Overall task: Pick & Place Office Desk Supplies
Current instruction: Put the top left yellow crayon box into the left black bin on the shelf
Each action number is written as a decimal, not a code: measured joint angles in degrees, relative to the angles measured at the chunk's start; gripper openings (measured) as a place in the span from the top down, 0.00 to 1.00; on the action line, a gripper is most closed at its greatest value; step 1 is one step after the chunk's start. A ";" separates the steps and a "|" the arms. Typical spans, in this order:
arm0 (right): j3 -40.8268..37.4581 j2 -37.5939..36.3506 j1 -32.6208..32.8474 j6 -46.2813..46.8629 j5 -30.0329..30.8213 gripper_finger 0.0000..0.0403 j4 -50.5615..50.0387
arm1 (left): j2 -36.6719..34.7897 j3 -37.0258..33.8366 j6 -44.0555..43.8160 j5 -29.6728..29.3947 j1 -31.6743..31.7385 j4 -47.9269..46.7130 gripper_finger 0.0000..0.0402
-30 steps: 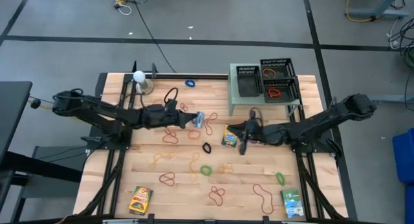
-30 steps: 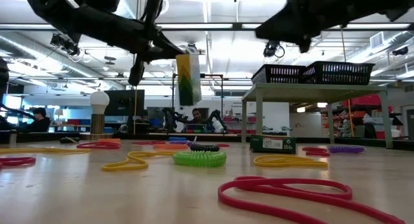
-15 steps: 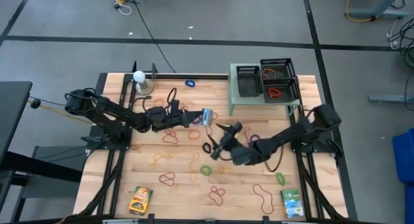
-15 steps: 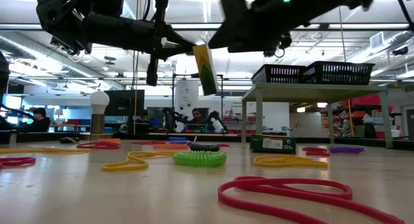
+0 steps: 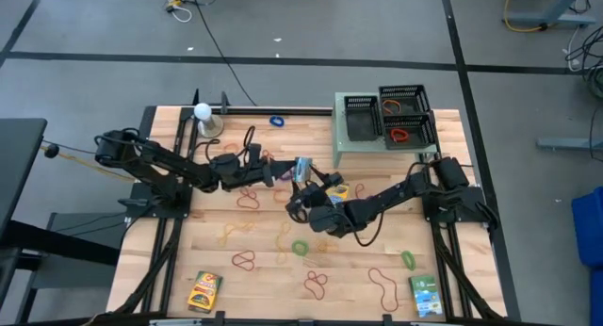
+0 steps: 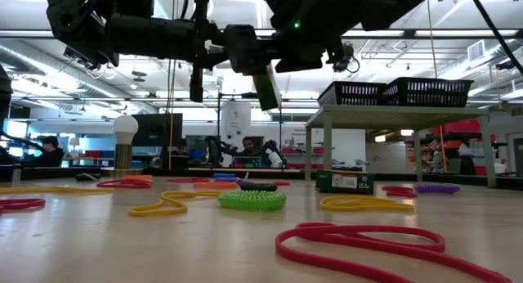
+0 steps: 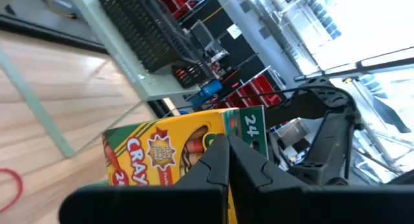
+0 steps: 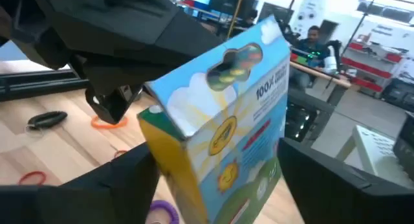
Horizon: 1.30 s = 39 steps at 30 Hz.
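Note:
Next, my right gripper backs away, comes end-on and pinches the box across its thickness [image 8: 172, 164], because the wide side of the crayon box slants across that gripper's fingers.
A crayon box [image 5: 301, 169] hangs high over the middle of the table, with my left gripper [image 7: 226, 160] shut on it. The low view shows this box [image 6: 265, 87] tilted. My right gripper [image 5: 303, 187] is open and has come in from the right. Its two fingers stand on either side of the box's free end [image 8: 220, 140]; whether they touch it I cannot tell. Another crayon box [image 5: 337, 190] lies on the table, partly under the right arm. Many rubber bands [image 5: 248, 198] lie loose on the wood. My left gripper pinches the crayon box by one end [image 7: 194, 160] between its two shut fingers, coming in about level from the table's left. The rest of the box sticks out beyond the fingertips. It is lifted well clear of the table and tilted.
A green rack with black baskets [image 5: 386, 119] stands at the far right. A white ball on a stand [image 5: 203, 114] is at the far left. Two more crayon boxes lie near the front edge, one at the left [image 5: 204, 290] and one at the right [image 5: 425, 295].
My right gripper has swung from the table's right side toward the left, at about the same height, away from the box on the table, to the crayon box in my left gripper. My left gripper has carried that box a little toward the right, and it has tipped from upright to tilted.

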 joint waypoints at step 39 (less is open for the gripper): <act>-11.82 -29.86 -5.80 2.98 -55.53 0.69 -11.59 | -12.48 0.04 45.72 24.46 2.15 -18.71 0.38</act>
